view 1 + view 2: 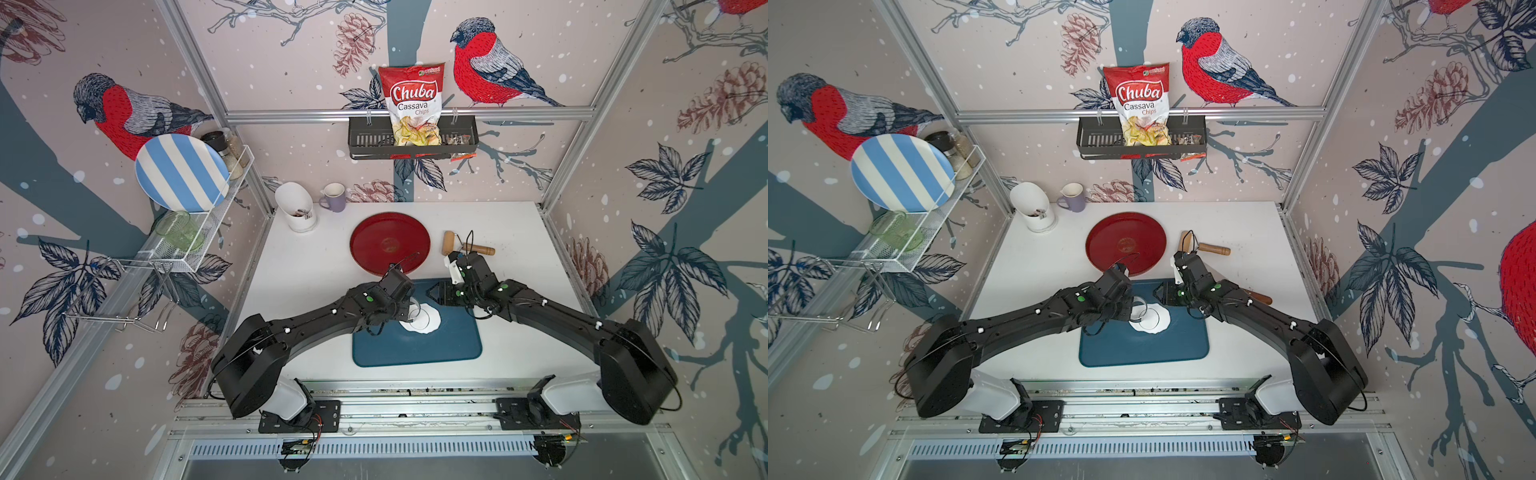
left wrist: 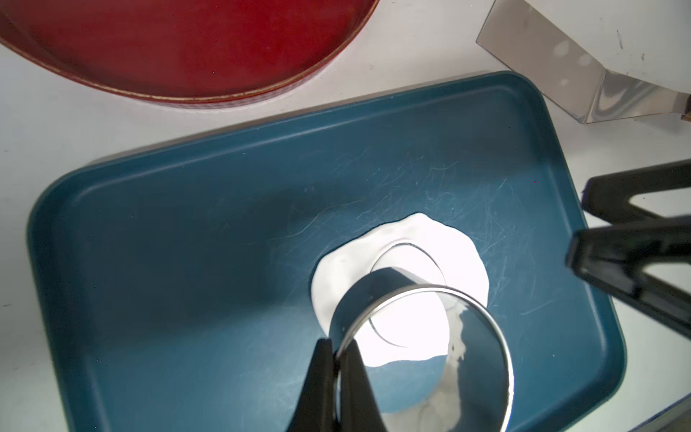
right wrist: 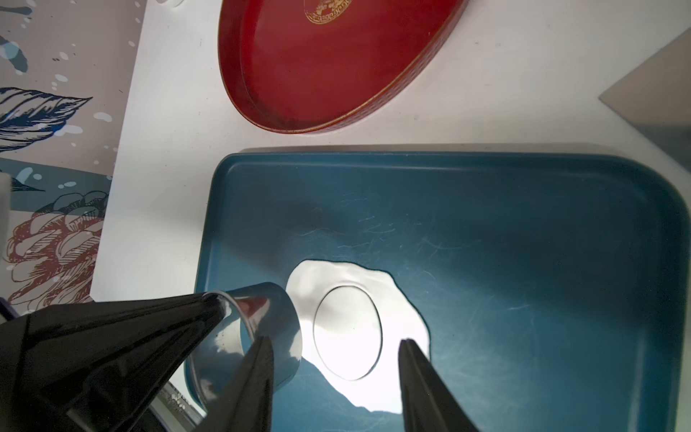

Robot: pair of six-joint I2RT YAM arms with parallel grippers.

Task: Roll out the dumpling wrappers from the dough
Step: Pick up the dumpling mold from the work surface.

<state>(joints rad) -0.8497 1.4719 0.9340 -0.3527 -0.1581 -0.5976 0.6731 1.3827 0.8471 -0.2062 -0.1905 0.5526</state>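
Note:
Next, my left gripper releases the metal ring cutter on the blue tray's bare corner (image 1: 373,302) (image 2: 180,295) that is nearest the white utensil holder.
The dough (image 3: 396,299) lies as a thin ragged white sheet on the blue tray (image 3: 523,209), seen in both top views (image 1: 432,322) (image 1: 1163,322). A clean circle is cut in it, outlining one of the dumpling wrappers (image 3: 347,333) (image 2: 407,262), still inside the sheet. My left gripper (image 2: 338,346) is shut on the wall of a metal ring cutter (image 2: 482,366) (image 3: 261,310), held tilted just above the sheet's edge. My right gripper (image 3: 336,339) hangs open over the cut disc, nothing between its fingers. From above it (image 1: 432,293) hovers at the tray's far side.
A red plate (image 1: 388,243) lies behind the tray. A wooden hand roller (image 1: 449,243) rests to its right. A metal scraper blade (image 2: 553,52) lies by the tray's far right corner. A white utensil holder (image 1: 295,208) and a purple mug (image 1: 334,197) stand at the back left.

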